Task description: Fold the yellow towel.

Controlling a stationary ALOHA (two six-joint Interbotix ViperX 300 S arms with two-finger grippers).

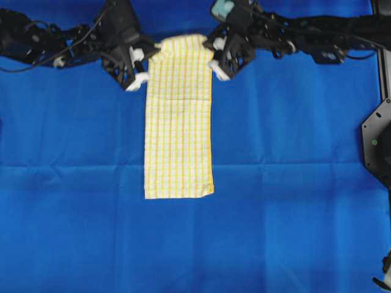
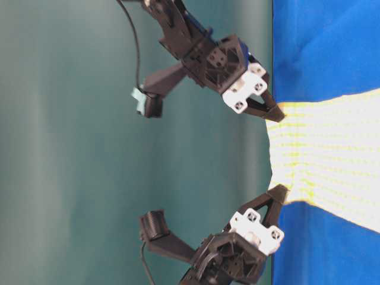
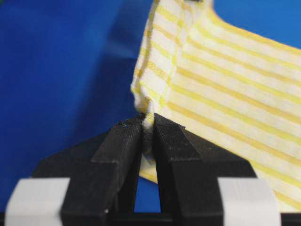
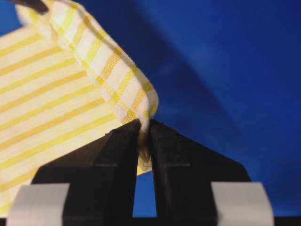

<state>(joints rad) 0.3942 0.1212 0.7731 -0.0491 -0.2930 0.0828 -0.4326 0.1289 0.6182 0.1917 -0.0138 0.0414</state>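
The left gripper will let go of its corner of the yellow towel, now lifted off the cloth, on the towel's near corner (image 1: 150, 195) along the same side.
The yellow towel (image 1: 178, 122) lies as a long narrow strip down the middle of the blue cloth, white with fine yellow checks. Its far end is lifted off the cloth. My left gripper (image 1: 157, 50) is shut on the towel's far left corner (image 3: 146, 117). My right gripper (image 1: 206, 46) is shut on the far right corner (image 4: 143, 126). In the table-level view both grippers (image 2: 278, 116) (image 2: 280, 191) pinch the raised end, and the towel (image 2: 332, 160) slopes down from them to the cloth.
The large blue cloth (image 1: 293, 152) covers the whole table. A black mount (image 1: 376, 137) stands at the right edge. Both arms reach in from the sides, along the far edge.
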